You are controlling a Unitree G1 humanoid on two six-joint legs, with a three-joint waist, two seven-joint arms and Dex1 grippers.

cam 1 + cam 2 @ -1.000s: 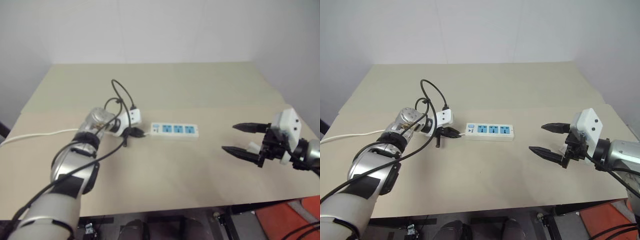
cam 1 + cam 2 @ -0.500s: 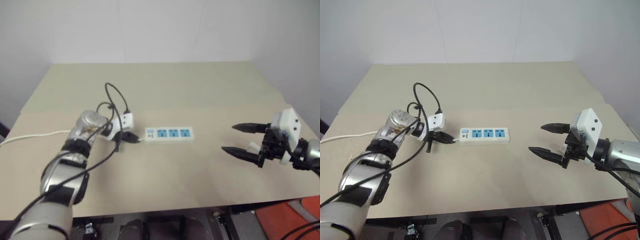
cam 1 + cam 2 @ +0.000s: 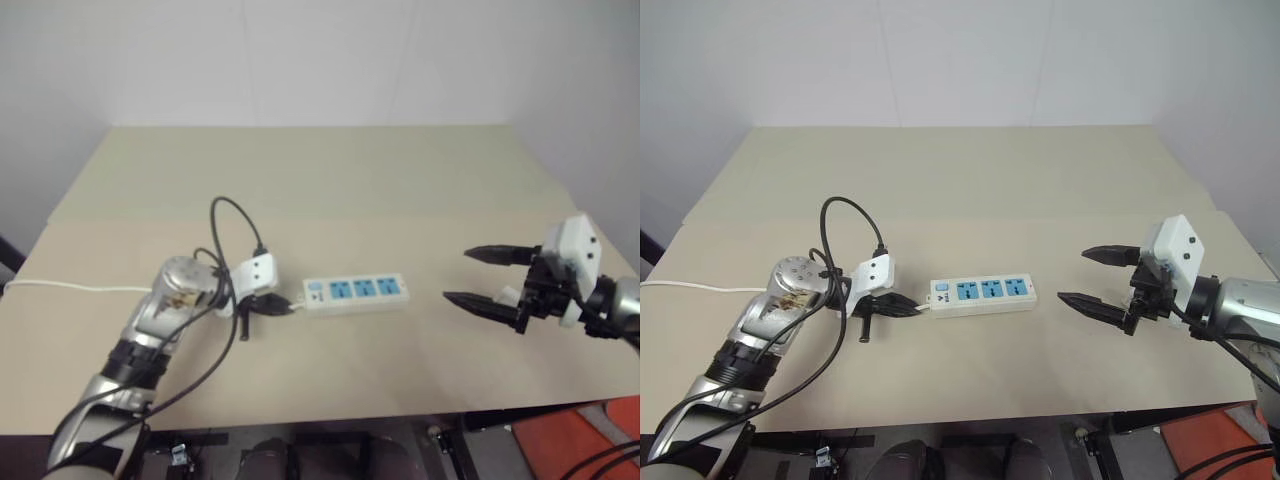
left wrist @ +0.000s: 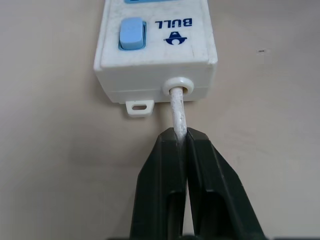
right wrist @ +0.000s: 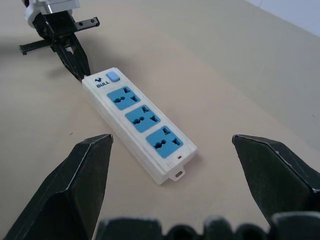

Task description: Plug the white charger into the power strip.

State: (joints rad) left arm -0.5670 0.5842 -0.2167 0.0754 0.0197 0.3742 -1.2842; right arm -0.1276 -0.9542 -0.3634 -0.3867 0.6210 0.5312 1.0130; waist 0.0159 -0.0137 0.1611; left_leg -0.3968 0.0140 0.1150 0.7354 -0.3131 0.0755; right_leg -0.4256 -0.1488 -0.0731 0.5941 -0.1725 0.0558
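I can see my left gripper holds only the thin white cord, so I need to open it and clasp the power strip's switch end [image 4: 156, 47] by both sides before the charger goes in.
The power strip [image 3: 355, 292], a long white bar with three blue sockets, lies flat near the table's middle, its blue switch [image 4: 131, 34] at the left end. My left gripper [image 3: 287, 304] is shut on the strip's thin white cord [image 4: 177, 107], right where it leaves the switch end. My right gripper [image 3: 1073, 276] hovers open to the right of the strip, apart from it, with nothing between its fingers [image 5: 85, 170]. The white charger is partly hidden by my right gripper.
The beige table [image 3: 400, 180] has bare room behind and in front of the strip. The cord [image 3: 70, 288] trails off the left edge. A black cable [image 3: 235, 215] loops above my left wrist. A white wall stands behind the table.
My left arm has drawn back toward the near edge, dragging the power strip by its cord closer to me. The right gripper has stayed where it was, still open.
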